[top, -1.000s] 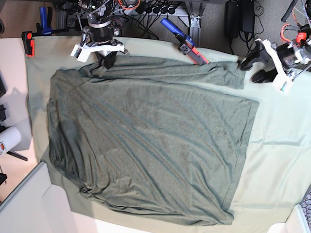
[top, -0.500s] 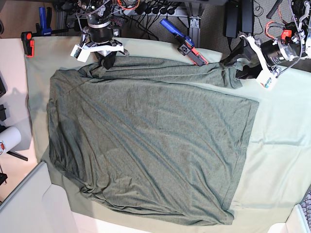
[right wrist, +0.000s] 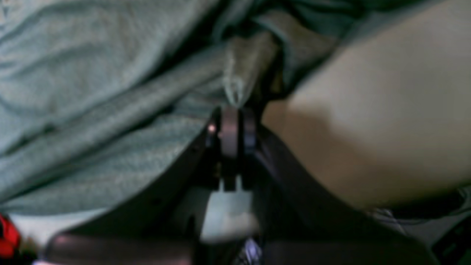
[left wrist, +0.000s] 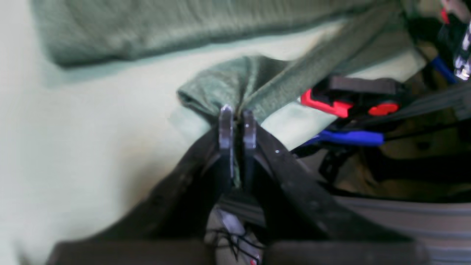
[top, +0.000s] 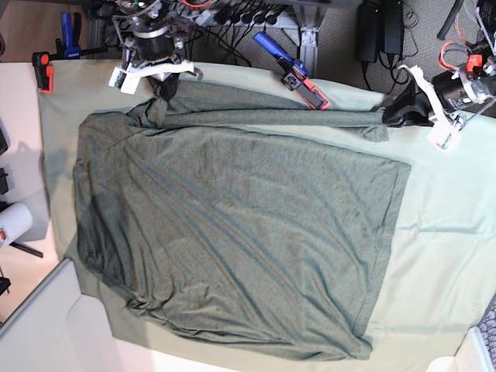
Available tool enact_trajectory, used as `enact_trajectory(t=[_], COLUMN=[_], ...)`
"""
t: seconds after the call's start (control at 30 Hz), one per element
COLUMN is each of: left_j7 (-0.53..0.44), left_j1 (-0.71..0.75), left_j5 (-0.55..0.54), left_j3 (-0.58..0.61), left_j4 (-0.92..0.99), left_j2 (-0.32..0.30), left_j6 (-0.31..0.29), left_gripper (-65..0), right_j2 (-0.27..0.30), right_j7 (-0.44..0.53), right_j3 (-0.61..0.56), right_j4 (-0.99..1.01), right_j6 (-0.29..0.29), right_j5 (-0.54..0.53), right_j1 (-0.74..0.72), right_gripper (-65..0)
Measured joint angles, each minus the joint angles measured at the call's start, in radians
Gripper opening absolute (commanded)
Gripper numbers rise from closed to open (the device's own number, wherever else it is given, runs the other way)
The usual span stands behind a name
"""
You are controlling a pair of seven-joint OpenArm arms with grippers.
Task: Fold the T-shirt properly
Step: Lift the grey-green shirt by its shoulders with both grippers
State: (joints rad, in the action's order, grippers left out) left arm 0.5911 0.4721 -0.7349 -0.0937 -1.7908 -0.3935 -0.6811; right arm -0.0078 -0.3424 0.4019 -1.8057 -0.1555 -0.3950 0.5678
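The shoulder fold on the T-shirt's body, now held beside bunched fabric, will be let go by my right gripper farther outward over the shirt (top: 152, 179), past where the bunched fabric is now.
The dark olive T-shirt (top: 232, 225) lies spread flat on the pale mint table cloth (top: 442, 232). One long sleeve (top: 310, 116) stretches along the shirt's far edge between both grippers. My left gripper (top: 393, 116), at the far right, is shut on the sleeve cuff (left wrist: 235, 81); the left wrist view shows its fingertips (left wrist: 225, 121) pinching the fabric. My right gripper (top: 164, 89), at the far left, is shut on a fold of the shirt (right wrist: 243, 70) near the shoulder, with bunched fabric (right wrist: 92, 92) beside it.
A blue and red clamp (top: 298, 74) sits on the table's far edge just behind the sleeve and shows in the left wrist view (left wrist: 331, 105). Another red clamp (top: 44, 66) is at the far left corner. A white roll (top: 12, 223) and a white bin (top: 46, 325) stand at the left.
My left gripper moved in from the right and shut on the sleeve cuff, bunching it. My right gripper shifted slightly back with its fold.
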Motion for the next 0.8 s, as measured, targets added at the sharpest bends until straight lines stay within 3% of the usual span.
enact_trajectory(t=[0.37,0.6,0.8], left_j7=[0.035,0.032,0.016], left_j1=[-0.003,-0.137,-0.28], left_j5=[-0.054,-0.058,-0.036], left_j3=[-0.03,-0.03,0.039], left_j4=[-0.201,-0.187,-0.015], left_j2=[-0.032,-0.031,-0.03], left_j6=[0.0,-0.009,-0.016], left_gripper=[-65.0,-65.0,-65.0], right_j2=[0.008,0.04,0.062], right_j7=[-0.023,-0.028,-0.027], right_j3=[0.089,0.15,0.151], right_j4=[-0.205,-0.226,-0.201], right_j6=[-0.005,-0.01,-0.04], right_j5=[-0.007,-0.043,-0.008], right_j1=[0.069,-0.003,-0.135], right_gripper=[-65.0,-65.0,-65.0])
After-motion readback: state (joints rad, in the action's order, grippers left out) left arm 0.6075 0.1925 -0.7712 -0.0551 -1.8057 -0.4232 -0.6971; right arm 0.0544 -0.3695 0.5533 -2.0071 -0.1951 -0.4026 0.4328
